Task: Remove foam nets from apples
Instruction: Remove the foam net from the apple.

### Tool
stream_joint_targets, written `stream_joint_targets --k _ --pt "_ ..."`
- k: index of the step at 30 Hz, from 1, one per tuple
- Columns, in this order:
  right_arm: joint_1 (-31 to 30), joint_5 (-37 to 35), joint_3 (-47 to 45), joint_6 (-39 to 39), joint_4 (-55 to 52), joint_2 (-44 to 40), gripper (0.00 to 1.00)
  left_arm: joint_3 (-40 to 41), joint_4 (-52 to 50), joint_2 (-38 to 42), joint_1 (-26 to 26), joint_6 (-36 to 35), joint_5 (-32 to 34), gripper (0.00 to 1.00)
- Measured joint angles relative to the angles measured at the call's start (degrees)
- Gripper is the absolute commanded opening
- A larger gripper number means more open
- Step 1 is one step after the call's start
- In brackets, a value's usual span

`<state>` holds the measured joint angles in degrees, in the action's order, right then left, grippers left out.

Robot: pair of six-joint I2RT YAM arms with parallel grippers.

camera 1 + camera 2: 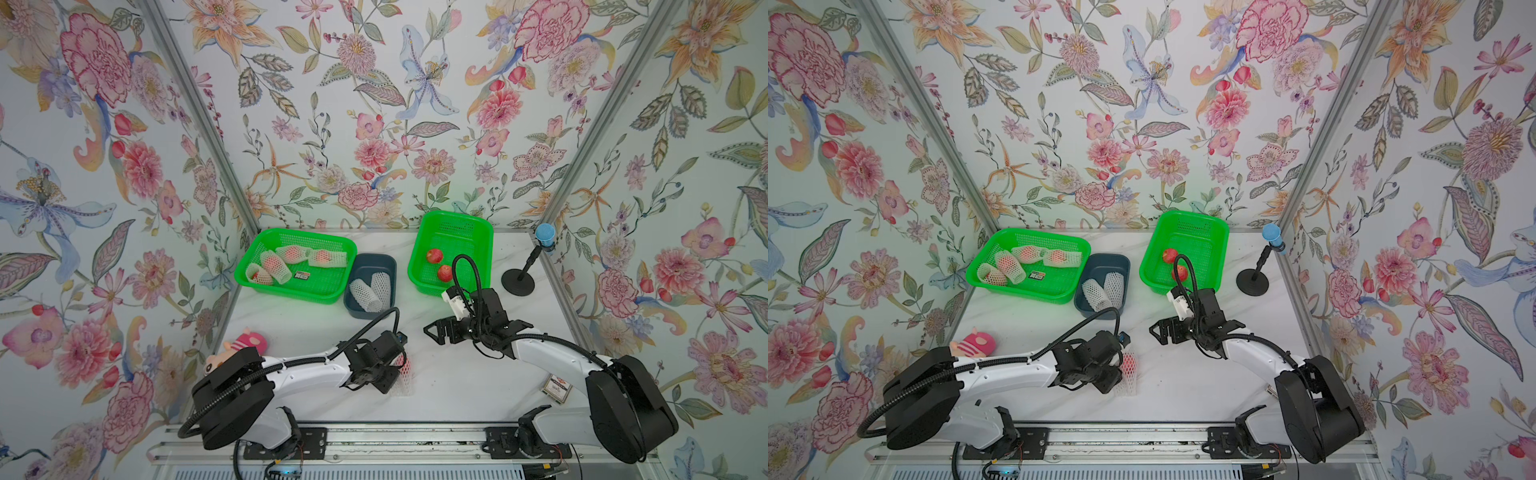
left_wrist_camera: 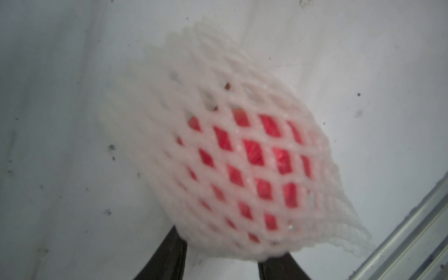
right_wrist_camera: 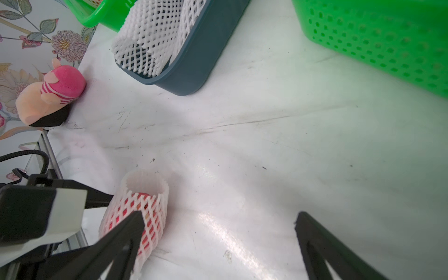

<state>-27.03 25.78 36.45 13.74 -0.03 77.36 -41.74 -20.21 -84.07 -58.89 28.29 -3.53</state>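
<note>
The foam net's tail is pointing at the front rail, so next my left gripper turns the other end [image 3: 150,181] toward my right gripper and takes the tail.
A red apple in a white foam net [image 2: 242,164] stands upright on the white table near its front edge [image 1: 404,370] [image 3: 138,211]. My left gripper [image 2: 223,244] is shut on it, one dark finger against each side of the net. My right gripper [image 3: 219,215] hovers open just right of it [image 1: 432,330], holding nothing. Several more netted apples [image 1: 293,252] lie in the left green basket [image 1: 291,297]. Two bare apples [image 1: 434,256] sit in the right green basket [image 1: 413,266]. Two empty foam nets [image 1: 372,291] lie in the dark blue bin [image 1: 353,309].
A pink striped plush toy [image 1: 245,343] sits at the table's left edge behind the left arm. A black microphone stand [image 1: 518,282] is at the back right. A small printed box [image 1: 556,388] lies by the right arm. A metal rail runs along the front.
</note>
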Motion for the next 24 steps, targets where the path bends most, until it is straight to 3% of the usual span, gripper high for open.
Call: stream_joint_targets --k 5,9,12,17,24 --pt "-0.6 0.0 0.0 0.0 0.0 0.1 1.0 -4.4 -5.7 -1.8 0.0 -0.9 9.8 0.62" --pt "-0.6 0.0 0.0 0.0 0.0 0.4 1.0 -8.4 -9.0 -2.2 0.1 -2.7 17.6 0.81" --pt "-0.6 0.0 0.0 0.0 0.0 0.7 1.0 -10.4 -10.4 -2.2 0.5 -4.3 21.6 0.89" --pt "-0.6 0.0 0.0 0.0 0.0 1.4 1.0 -11.0 -10.9 -1.9 0.8 -7.3 23.2 0.99" --pt "0.3 1.8 0.0 0.0 1.2 3.0 0.92 -10.6 -10.4 4.7 3.0 -9.9 18.3 0.99"
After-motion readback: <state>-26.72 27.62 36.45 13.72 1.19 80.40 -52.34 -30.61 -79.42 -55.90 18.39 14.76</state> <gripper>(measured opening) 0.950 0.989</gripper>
